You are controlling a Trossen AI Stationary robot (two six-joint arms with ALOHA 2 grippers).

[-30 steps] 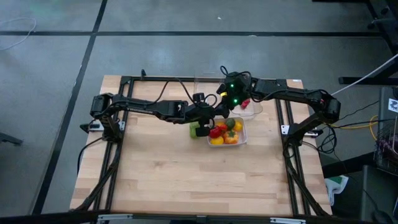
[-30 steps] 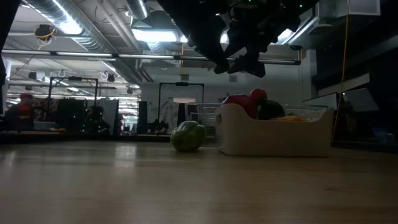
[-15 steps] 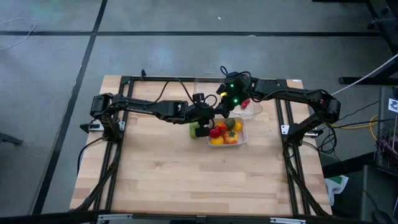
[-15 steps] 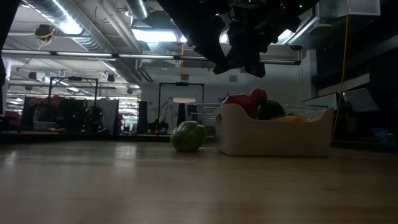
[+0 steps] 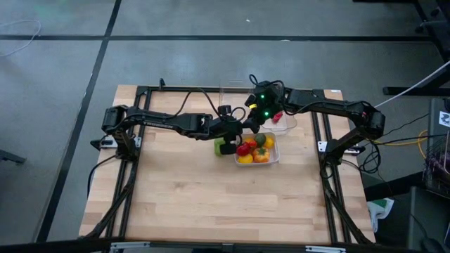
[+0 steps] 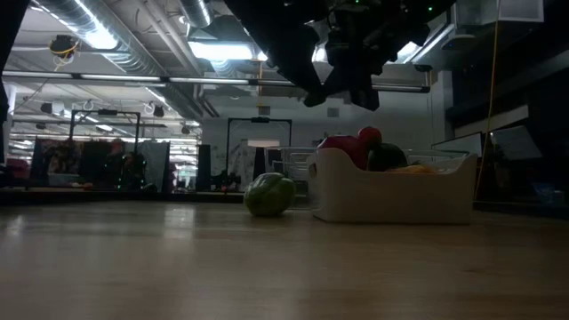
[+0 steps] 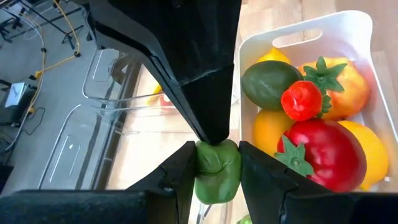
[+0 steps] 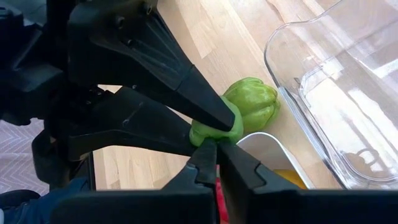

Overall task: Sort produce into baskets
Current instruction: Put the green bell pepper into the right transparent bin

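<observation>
The robot's right gripper needs to put the small green piece down in the clear basket (image 5: 272, 109), just beyond the small red piece.
My left gripper (image 7: 217, 152) is shut on a small green piece of produce (image 7: 217, 171), held above the table beside the white basket (image 7: 348, 31). My right gripper (image 8: 211, 149) is shut, its tips against that same green piece (image 8: 214, 132). Both grippers meet near the table's middle (image 5: 246, 133), just left of the white basket (image 5: 274, 156). A larger green ribbed piece (image 8: 254, 102) rests on the wood beside the basket and shows in the low view (image 6: 269, 194). The white basket holds lemons, an orange piece, red pieces and a dark green one. My left gripper pinches the small green piece by two opposite sides (image 7: 200, 163) between its two fingers. The piece hangs clear of the table, beside the white basket's far-left corner. My right gripper's shut fingertips (image 8: 208, 148) touch the green piece's surface (image 8: 216, 138) from the far right, slanting down. Whether they grip any of it, I cannot tell.
Two clear baskets stand at the far side, one (image 5: 285, 125) behind the white basket and one (image 5: 230, 93) farther left; a small red piece shows by the first. Black frame rails run along the table's left, right and far edges. The near half of the table is bare wood (image 5: 225, 204).
My right gripper has shut: its fingers stood apart a second ago and now meet, their tips at the small green piece in my left gripper. Both arms have otherwise kept their places.
</observation>
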